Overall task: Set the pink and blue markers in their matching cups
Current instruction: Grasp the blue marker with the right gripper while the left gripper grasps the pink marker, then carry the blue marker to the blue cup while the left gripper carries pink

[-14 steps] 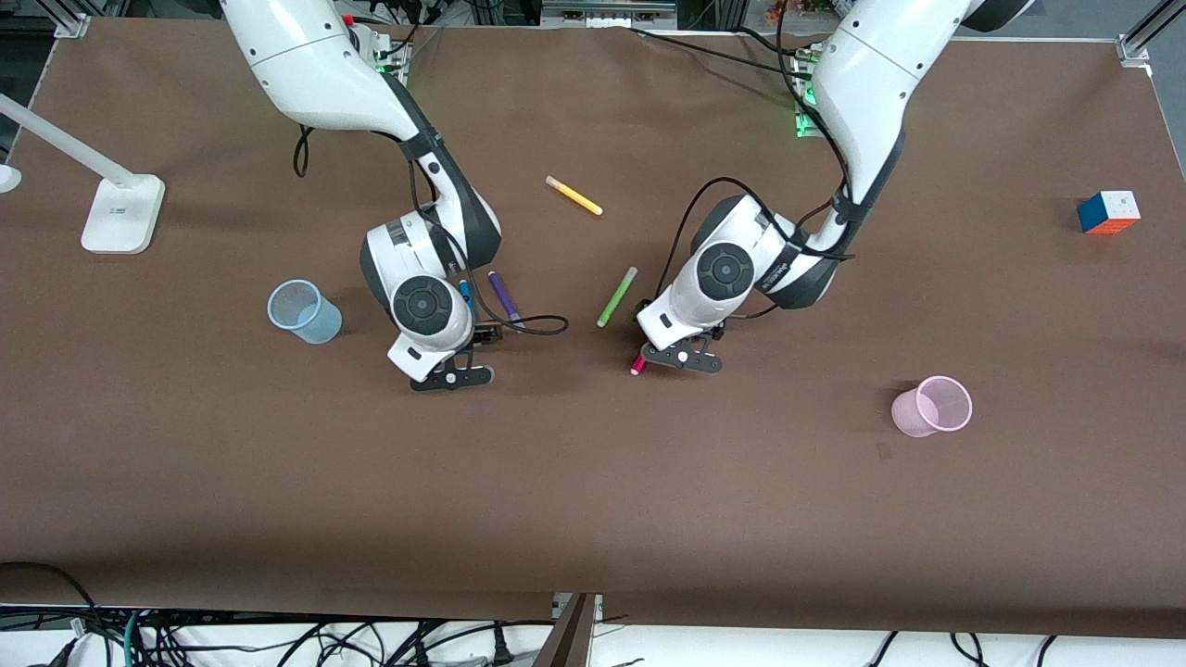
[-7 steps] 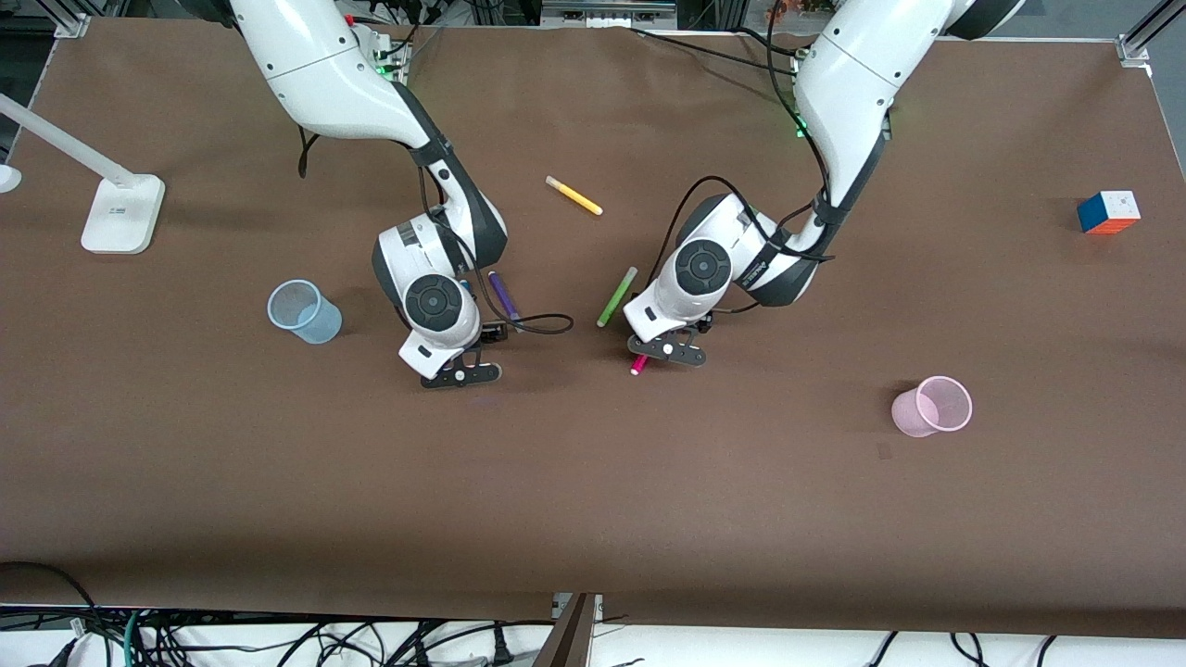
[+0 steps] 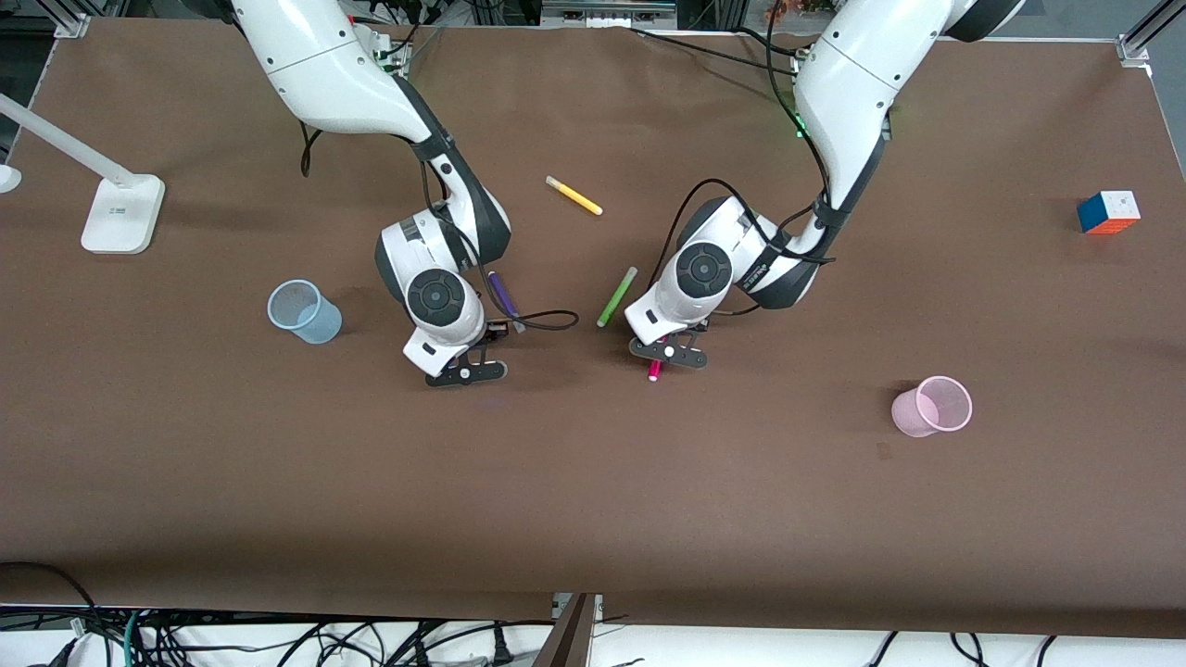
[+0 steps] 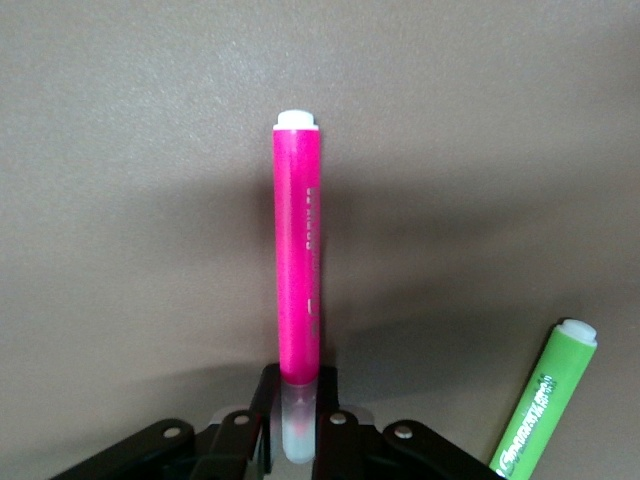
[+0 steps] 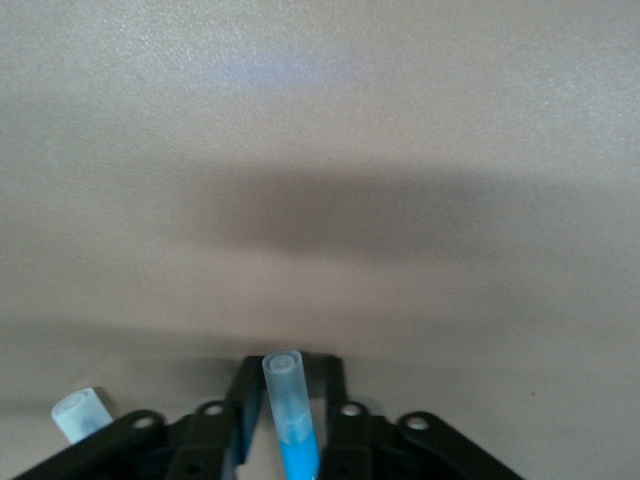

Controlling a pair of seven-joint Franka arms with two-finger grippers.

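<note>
Next, I let go of the blue marker with my right gripper inside the pale blue cup (image 3: 306, 312) near the white lamp base.
My left gripper (image 3: 665, 357) is shut on the pale cap of the pink marker (image 4: 298, 270). The marker's magenta end sticks out below the gripper in the front view (image 3: 654, 372), low over the table. My right gripper (image 3: 466, 372) has the blue marker (image 5: 297, 452) between its still-open fingers, and its greyish cap (image 5: 284, 392) sticks out past them. The right hand hides the blue marker in the front view. The pale blue cup (image 3: 304, 312) stands toward the right arm's end. The pale pink cup (image 3: 931, 406) stands toward the left arm's end.
A purple pen (image 3: 503, 295) lies beside the right hand. A lime-green pen (image 3: 616, 296) lies beside the left hand and shows in the left wrist view (image 4: 540, 410). A yellow pen (image 3: 574, 195) lies farther from the camera. A white lamp base (image 3: 120, 213) and a colour cube (image 3: 1108, 212) sit near the table ends.
My left gripper closed in on the pink marker and turned it, so its end now points toward the camera. My right hand shifted slightly and now covers the blue marker.
</note>
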